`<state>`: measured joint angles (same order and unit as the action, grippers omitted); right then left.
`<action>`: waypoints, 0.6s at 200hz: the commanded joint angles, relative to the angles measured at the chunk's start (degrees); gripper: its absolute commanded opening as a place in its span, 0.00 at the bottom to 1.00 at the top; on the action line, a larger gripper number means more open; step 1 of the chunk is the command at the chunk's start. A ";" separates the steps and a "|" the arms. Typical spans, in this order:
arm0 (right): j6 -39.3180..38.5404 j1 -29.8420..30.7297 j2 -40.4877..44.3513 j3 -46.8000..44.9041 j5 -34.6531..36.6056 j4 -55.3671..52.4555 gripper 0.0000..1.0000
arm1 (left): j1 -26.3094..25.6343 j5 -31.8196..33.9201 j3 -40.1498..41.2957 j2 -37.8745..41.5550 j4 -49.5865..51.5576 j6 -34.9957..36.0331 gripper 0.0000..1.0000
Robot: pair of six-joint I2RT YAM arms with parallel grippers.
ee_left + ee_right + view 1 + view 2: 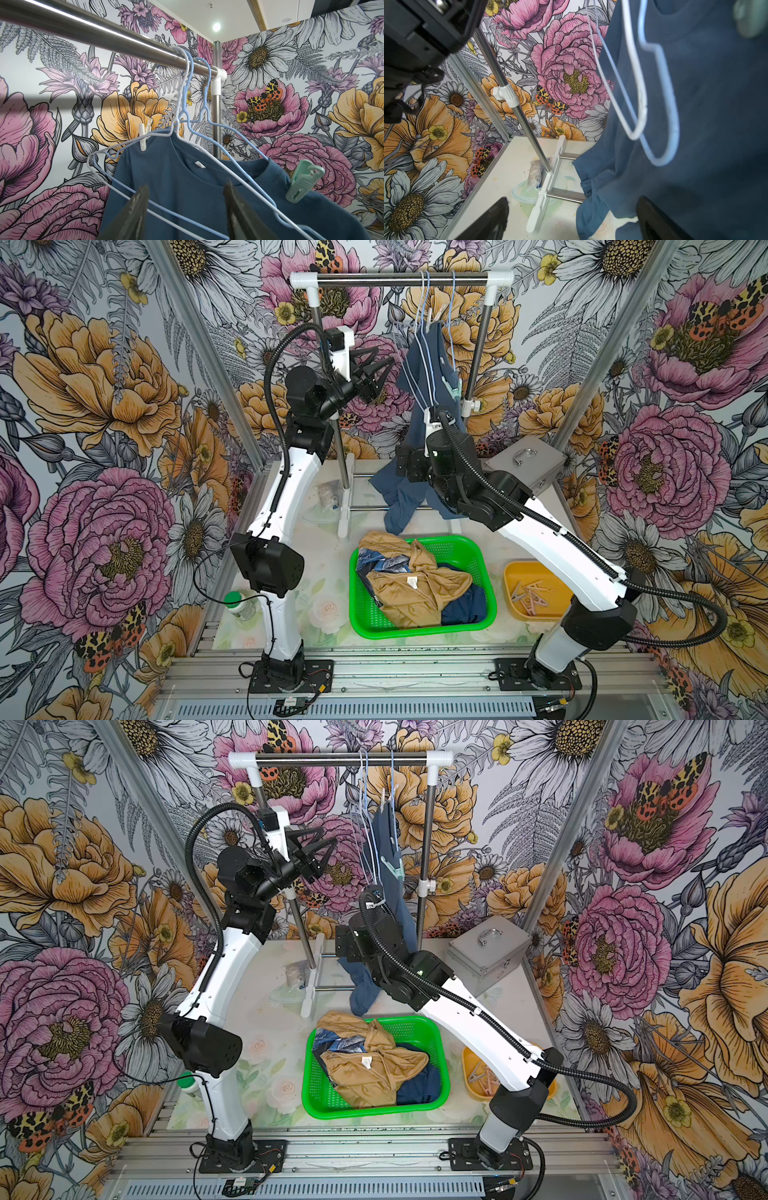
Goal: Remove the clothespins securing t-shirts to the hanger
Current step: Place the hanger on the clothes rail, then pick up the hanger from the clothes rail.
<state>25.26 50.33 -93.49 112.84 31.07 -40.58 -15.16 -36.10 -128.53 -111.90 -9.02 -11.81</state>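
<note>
The slate blue t-shirt is next for my right gripper, which should take hold of it by its fabric (456, 405) (747, 66) a little below the mint green clothespin.
A slate blue t-shirt (444, 360) (182, 166) hangs from wire hangers (643, 104) on the rack bar (403, 279). A beige clothespin (143, 137) clips one shoulder and a mint green clothespin (304, 180) (455, 385) clips the other. My left gripper (386, 354) (187, 186) is open just in front of the collar, holding nothing. My right gripper (573, 200) is open wide and empty, low beside the shirt's hanging body; in both top views its fingers are hidden behind the wrist. Tan and navy t-shirts (415, 585) lie in the green basket (419, 632).
A yellow tray (515, 572) at the front right holds several loose clothespins (532, 593). A metal box (525, 464) stands at the back right. The rack's posts and white feet (544, 195) stand on the table, with a small bottle (237, 601) at the front left.
</note>
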 commanded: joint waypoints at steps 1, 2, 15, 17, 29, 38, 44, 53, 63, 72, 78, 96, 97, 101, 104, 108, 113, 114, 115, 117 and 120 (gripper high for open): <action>2.27 0.99 3.80 -3.59 2.57 -0.25 0.97 | -0.77 -0.30 1.71 3.29 0.40 1.31 0.59; 2.31 1.04 3.91 -3.77 2.58 -0.23 0.97 | -0.76 -0.34 1.79 3.32 0.40 1.33 0.59; 2.64 1.68 6.05 -6.48 2.87 -0.13 0.96 | -0.97 -0.23 3.05 4.08 0.40 1.57 0.59; 2.68 1.88 6.33 -6.97 2.88 -0.12 0.96 | -1.00 -0.21 3.16 4.21 0.40 1.61 0.59; 3.16 2.78 8.43 -9.59 2.94 -0.03 0.96 | -1.43 0.13 4.62 5.08 0.39 1.99 0.59; 3.48 3.49 10.13 -11.57 2.97 0.05 0.95 | -1.77 0.34 5.72 5.72 0.40 2.44 0.59; 3.68 3.88 11.35 -12.97 2.89 0.09 0.94 | -1.99 0.48 6.60 6.15 0.49 2.70 0.59; 3.97 4.38 13.23 -15.07 2.58 0.15 0.92 | -2.39 0.49 7.67 6.76 0.61 3.18 0.59; 4.46 4.69 15.52 -17.63 2.54 0.19 0.89 | -2.97 0.74 8.97 7.10 1.05 3.86 0.59; 4.93 4.86 17.67 -19.86 2.66 0.16 0.87 | -3.56 1.14 10.12 9.00 1.40 4.59 0.59; 5.15 4.87 19.21 -21.16 2.76 0.22 0.85 | -3.82 1.41 10.97 9.74 1.58 5.03 0.59; 5.20 4.96 23.67 -24.40 4.00 0.21 0.79 | -4.77 2.24 13.28 11.11 1.81 5.99 0.59; 5.18 4.96 23.87 -24.54 4.13 0.22 0.79 | -4.77 2.30 13.43 11.19 1.85 6.00 0.59; 5.16 4.96 24.88 -25.09 4.57 0.17 0.77 | -4.87 2.42 13.84 11.39 2.00 6.24 0.59; 5.03 4.89 25.60 -25.46 4.87 0.23 0.76 | -5.02 2.55 14.04 11.60 2.13 6.35 0.59; 4.92 4.88 26.47 -25.80 5.20 0.21 0.76 | -5.30 2.76 14.39 11.85 2.38 6.58 0.59; 4.42 4.83 27.26 -26.09 5.48 0.20 0.75 | -5.45 2.86 14.70 12.14 2.73 6.86 0.59; 4.26 4.81 27.46 -26.18 5.49 0.22 0.75 | -5.52 2.91 14.75 12.23 2.80 6.92 0.59; 4.14 4.79 27.61 -26.18 5.49 0.23 0.75 | -5.55 2.98 14.86 12.27 2.83 6.99 0.59; 3.74 4.78 28.04 -26.24 5.49 0.19 0.74 | -5.62 3.12 14.99 12.39 2.90 7.05 0.59; 3.34 4.72 28.40 -26.20 5.54 0.15 0.74 | -5.79 3.25 15.28 12.60 3.07 7.27 0.59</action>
<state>29.65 55.16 -69.65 87.53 33.98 -40.53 -19.97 -35.00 -114.76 -102.39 -7.46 -7.18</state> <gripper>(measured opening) 0.755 0.592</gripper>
